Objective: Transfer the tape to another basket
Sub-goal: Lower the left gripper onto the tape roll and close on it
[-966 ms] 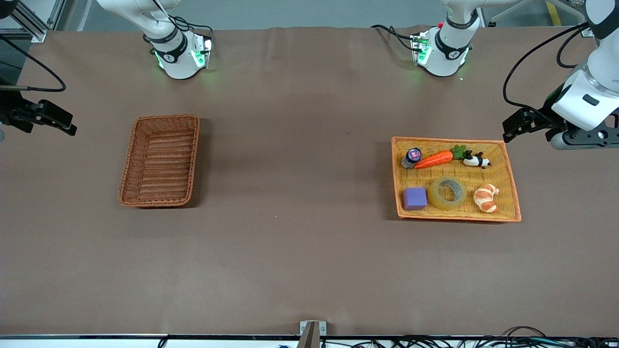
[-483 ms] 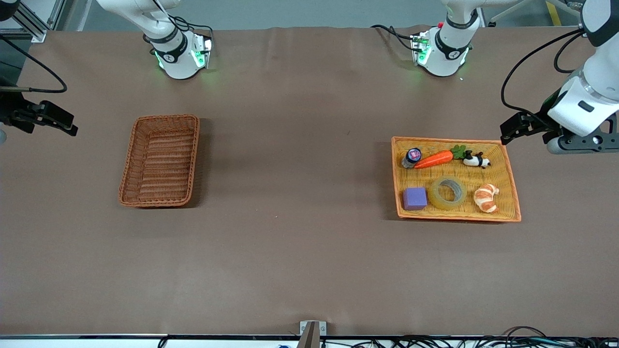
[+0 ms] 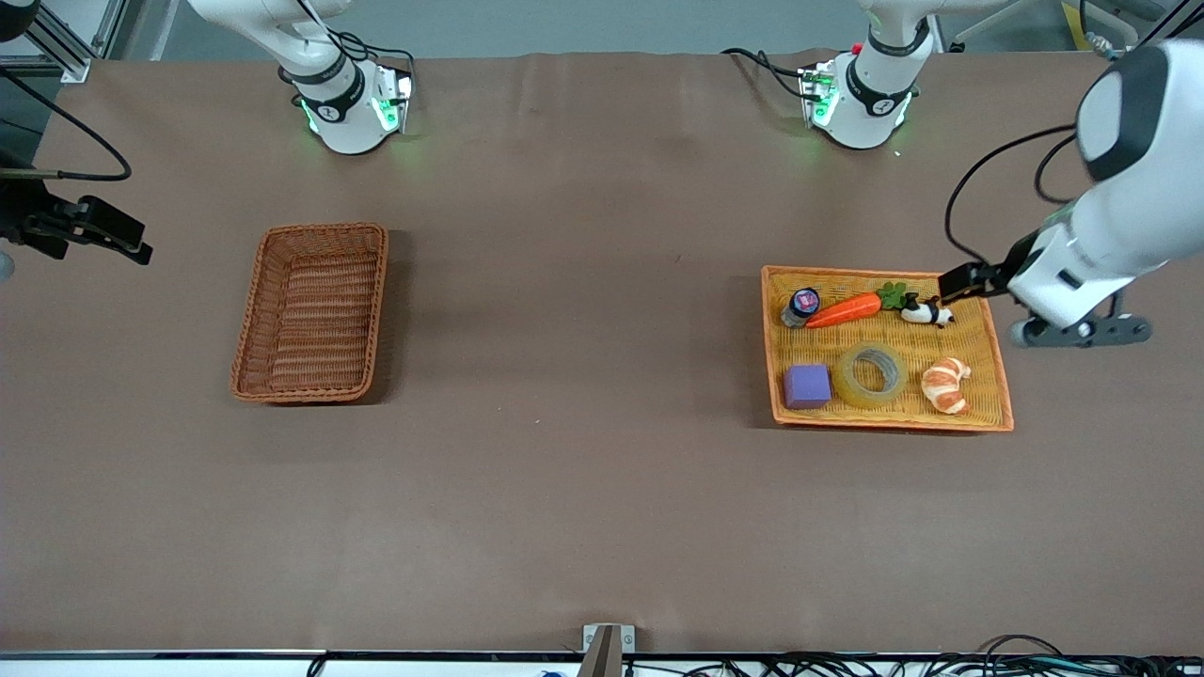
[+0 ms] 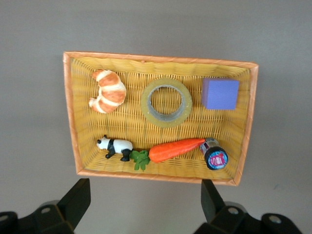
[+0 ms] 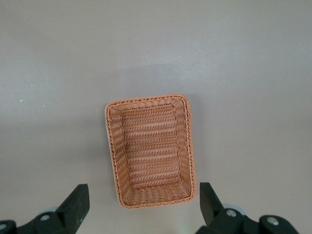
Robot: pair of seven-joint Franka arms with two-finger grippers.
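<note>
My left gripper should grab the tape by the ring's side (image 3: 898, 377) (image 4: 146, 103) nearest the croissant toy, with one finger inside the hole of the tape.
The tape (image 3: 872, 373) lies flat in the flat orange-yellow tray (image 3: 999, 367), between a purple block (image 3: 807, 385) and a croissant toy (image 3: 945, 384). In the left wrist view the tape (image 4: 166, 103) is in the middle of the tray. The reddish-brown basket (image 3: 312, 312) stands empty at the right arm's end of the table; the right wrist view shows the basket (image 5: 149, 150) from above. My left gripper (image 4: 145, 207) is open and empty, high over the table beside the tray's edge. My right gripper (image 5: 144, 204) is open and empty, high over the table beside the basket, and waits.
The tray also holds a carrot toy (image 3: 844, 309), a panda figure (image 3: 927, 311) and a small dark bottle (image 3: 801, 306). The left arm's hand (image 3: 1072, 329) hangs off the tray's end. Bare brown tabletop lies between the tray and the basket.
The left arm has come down lower, its hand still close by the tray's end. The right arm has not moved. Nothing in the tray has shifted.
</note>
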